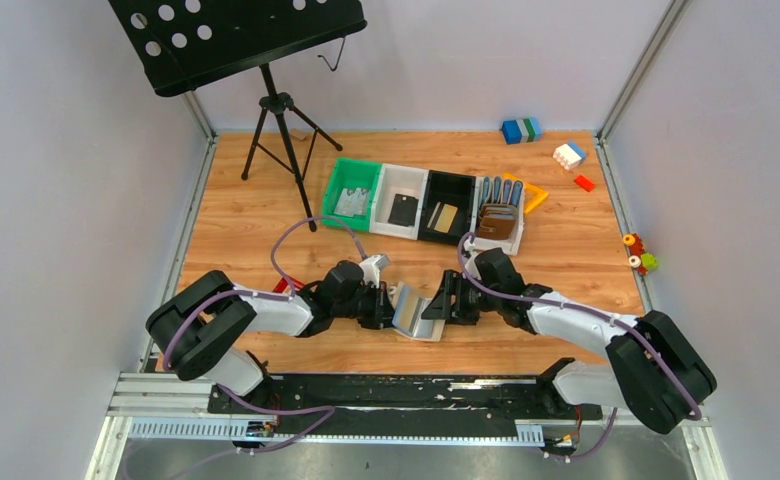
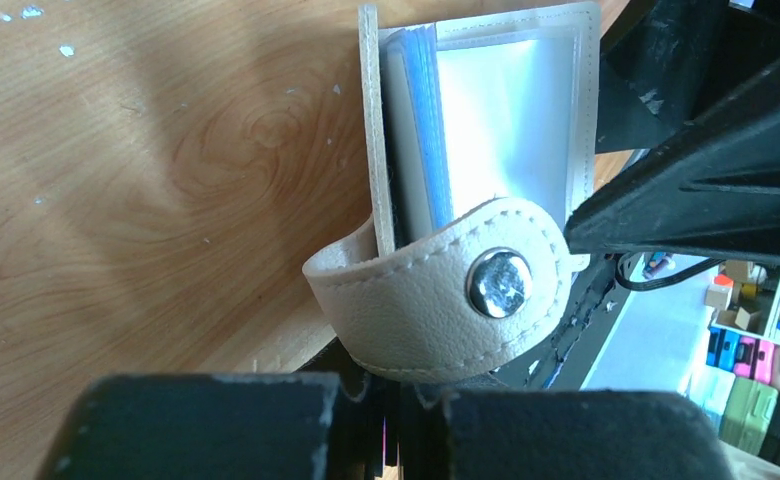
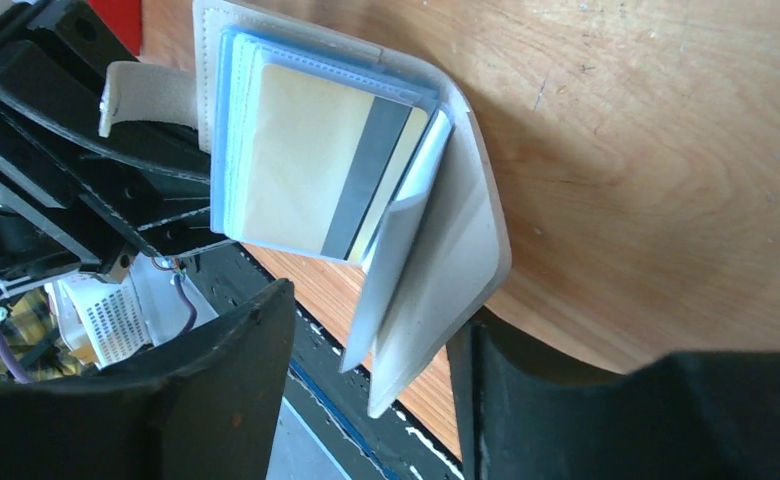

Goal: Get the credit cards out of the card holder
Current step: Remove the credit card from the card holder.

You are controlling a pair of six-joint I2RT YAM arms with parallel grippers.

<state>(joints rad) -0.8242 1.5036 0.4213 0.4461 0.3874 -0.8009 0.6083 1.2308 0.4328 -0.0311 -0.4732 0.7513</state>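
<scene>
The card holder's edge below the snap tab is all that my left gripper pinches, so it should open, reach further in and grip the cover [image 2: 383, 215] deeper.
The pale grey-beige card holder [image 1: 418, 314] stands open on the table between my two grippers. My left gripper [image 1: 384, 304] is shut on its edge below the snap tab [image 2: 436, 300]; in the left wrist view [image 2: 396, 420] the jaws are nearly closed. The clear sleeves [image 2: 506, 120] fan out above. My right gripper [image 1: 448, 303] is open, and one cover flap [image 3: 456, 260] hangs between its fingers [image 3: 371, 325]. A gold-tan credit card [image 3: 311, 160] with a grey stripe sits in the front sleeve.
A row of bins stands behind: green [image 1: 338, 180], white [image 1: 386, 175], black [image 1: 463, 180], and one with brown wallets [image 1: 498, 218]. Flat cards lie in the first three. A music stand tripod [image 1: 281, 130] is at the back left, toy bricks [image 1: 521, 130] at the back right.
</scene>
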